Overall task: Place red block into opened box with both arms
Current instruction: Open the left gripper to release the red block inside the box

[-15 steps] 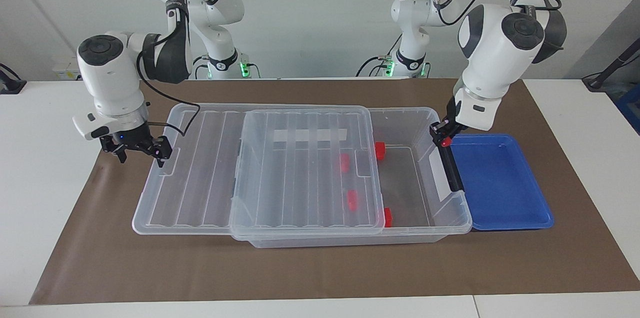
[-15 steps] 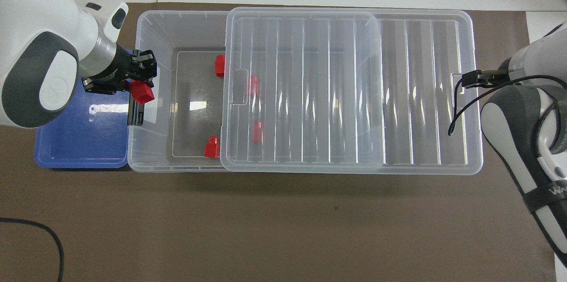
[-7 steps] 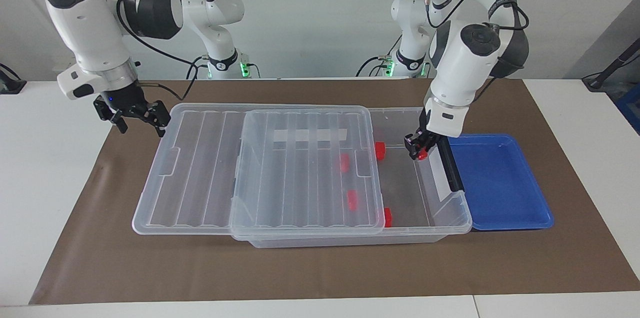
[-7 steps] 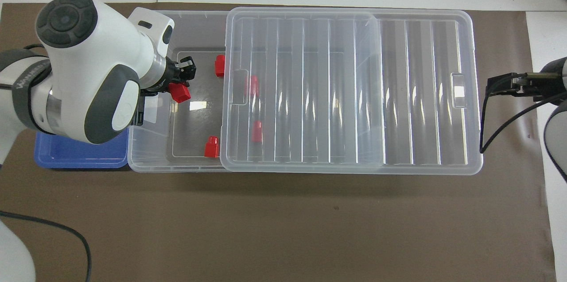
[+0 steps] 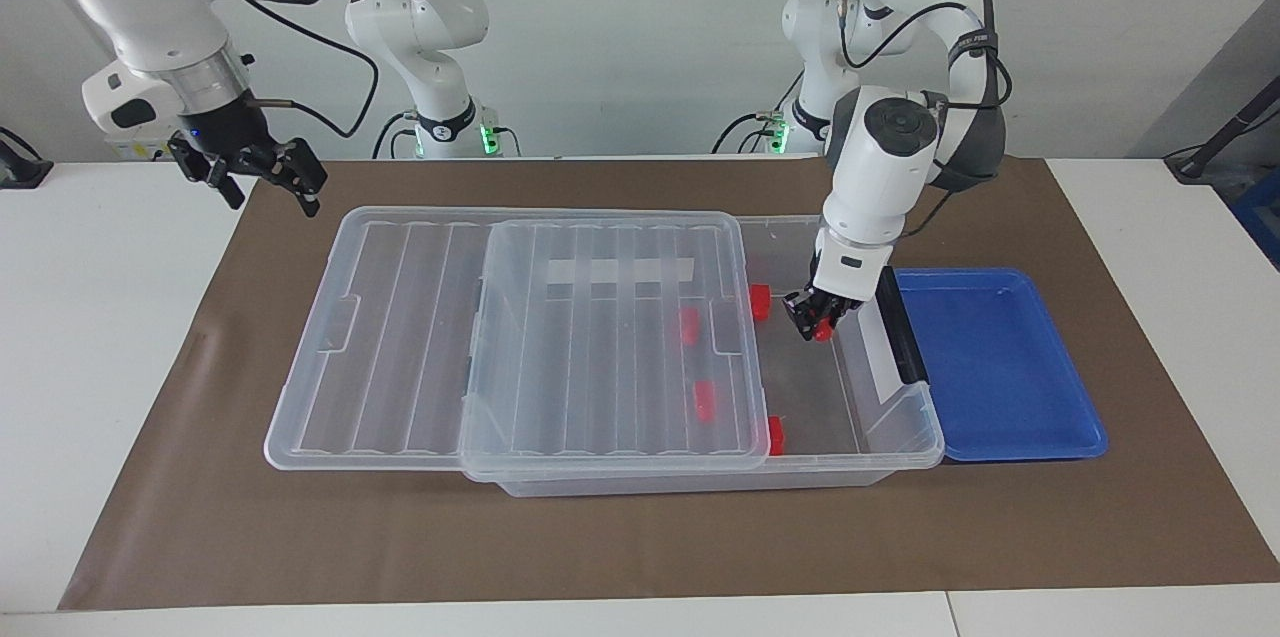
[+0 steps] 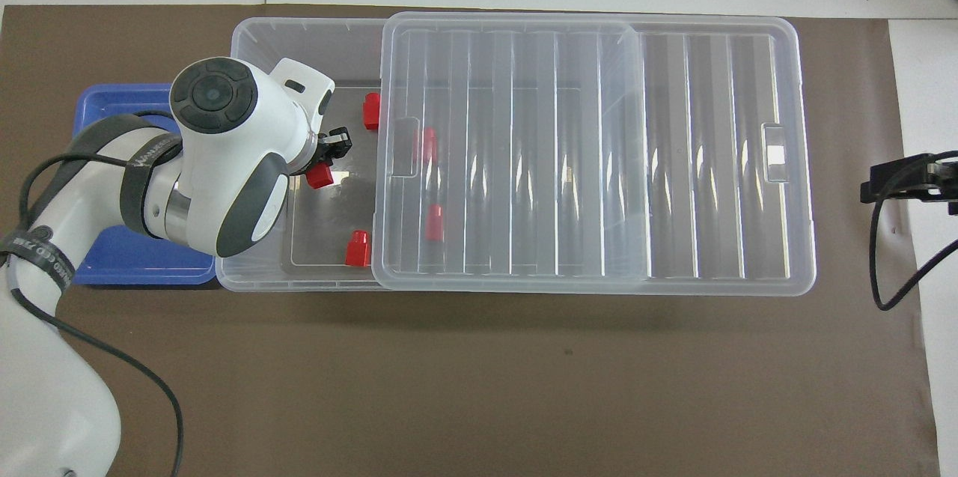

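Note:
Next, I release the red block from my left gripper on the clear box's open bottom, between the uncovered red blocks (image 6: 332, 186).
My left gripper (image 5: 813, 319) (image 6: 327, 162) is shut on a small red block (image 5: 822, 328) (image 6: 320, 177). It hangs low inside the uncovered end of the clear box (image 5: 900, 444) (image 6: 258, 278), near the black handle (image 5: 903, 337). The ribbed clear lid (image 5: 600, 347) (image 6: 584, 155) lies slid toward the right arm's end and covers most of the box. Several more red blocks lie on the box floor, two in the open part (image 5: 761, 301) (image 5: 775, 435) and two under the lid (image 5: 689, 325) (image 5: 706, 400). My right gripper (image 5: 255, 175) (image 6: 891, 183) is open and raised over the mat's edge, clear of the lid.
A blue tray (image 5: 1000, 367) (image 6: 112, 260) sits against the box's handle end, toward the left arm's end of the table. A brown mat (image 5: 640, 537) covers the table under everything. The left arm's body hides part of the tray in the overhead view.
My left gripper has carried the red block from above the box's handle end into the box's open part and lowered it. My right gripper has risen and drawn away from the lid.

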You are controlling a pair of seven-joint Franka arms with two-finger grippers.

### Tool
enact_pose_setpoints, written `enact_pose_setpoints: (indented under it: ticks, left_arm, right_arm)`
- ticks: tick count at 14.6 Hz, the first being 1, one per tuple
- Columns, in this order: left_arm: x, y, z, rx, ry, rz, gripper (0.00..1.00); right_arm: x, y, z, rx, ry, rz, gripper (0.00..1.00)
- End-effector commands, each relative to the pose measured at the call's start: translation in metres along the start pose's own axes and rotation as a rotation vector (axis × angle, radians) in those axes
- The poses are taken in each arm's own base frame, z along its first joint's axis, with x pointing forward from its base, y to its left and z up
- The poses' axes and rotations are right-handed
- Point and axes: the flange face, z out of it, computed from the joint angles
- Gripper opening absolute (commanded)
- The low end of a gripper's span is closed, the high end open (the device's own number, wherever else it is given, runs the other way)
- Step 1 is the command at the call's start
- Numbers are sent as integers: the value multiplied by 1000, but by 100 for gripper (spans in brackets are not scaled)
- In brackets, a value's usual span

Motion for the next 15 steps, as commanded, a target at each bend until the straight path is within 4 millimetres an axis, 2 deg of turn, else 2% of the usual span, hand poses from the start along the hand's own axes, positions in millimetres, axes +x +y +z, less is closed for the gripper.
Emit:
enact_pose_setpoints:
  ticks: [1, 5, 9, 10, 11, 12, 14, 15]
  left_arm:
    - [-3, 3, 29, -4, 33, 9, 0]
    - [-9, -5, 57, -35, 57, 4, 0]
    - [-11, -6, 70, -35, 53, 6, 0]
    - [-11, -7, 70, -34, 52, 5, 17]
    - [-10, -8, 70, -34, 52, 4, 45]
    - [-10, -8, 70, -34, 52, 4, 59]
    - [-10, -8, 70, -33, 52, -1, 100]
    - [-10, -8, 70, -31, 50, -7, 100]
  right_arm:
    - [2, -2, 2, 16, -9, -11, 100]
    - [1, -2, 3, 16, -23, -11, 100]
    - [0, -4, 6, 21, -22, -14, 100]
    - [0, -4, 7, 21, -23, -15, 100]
    - [0, -4, 7, 21, -23, -15, 100]
    - [0, -4, 7, 21, -23, -15, 100]
    - [0, -4, 6, 22, -19, -17, 100]
    - [0, -4, 6, 20, -18, -17, 100]
